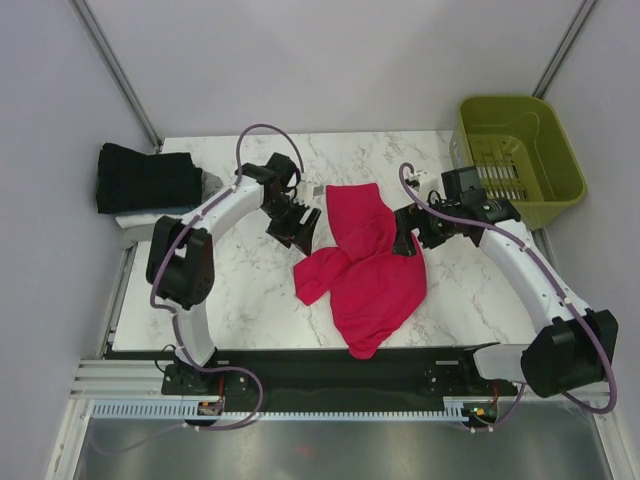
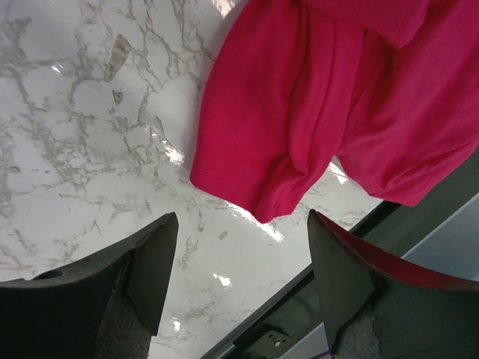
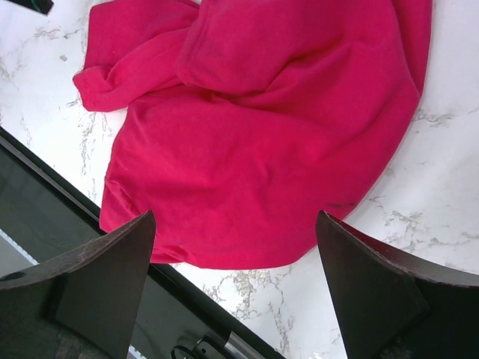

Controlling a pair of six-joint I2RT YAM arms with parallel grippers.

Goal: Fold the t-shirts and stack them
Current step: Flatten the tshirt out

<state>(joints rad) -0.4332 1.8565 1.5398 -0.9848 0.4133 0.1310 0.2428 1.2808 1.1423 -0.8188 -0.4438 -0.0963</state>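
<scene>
My right gripper will next move to the crimson-pink t-shirt's middle fold [image 1: 351,247] [image 3: 194,41], where the loose end nearest my left gripper starts, and close there.
A crimson-pink t-shirt [image 1: 365,265] lies crumpled and partly doubled over on the marble table, its lower end reaching the near edge. It also shows in the left wrist view [image 2: 314,105] and in the right wrist view [image 3: 262,142]. My left gripper [image 1: 298,225] is open and empty just left of the shirt's upper part. My right gripper [image 1: 410,240] is open and empty at the shirt's right edge. A folded black t-shirt [image 1: 148,178] lies on a white and grey folded pile [image 1: 135,222] at the table's far left.
An olive-green plastic basket [image 1: 520,155] stands on the table's back right corner. The table's dark near rail [image 1: 330,365] runs under the shirt's lower end. Bare marble [image 1: 240,290] lies left of the shirt.
</scene>
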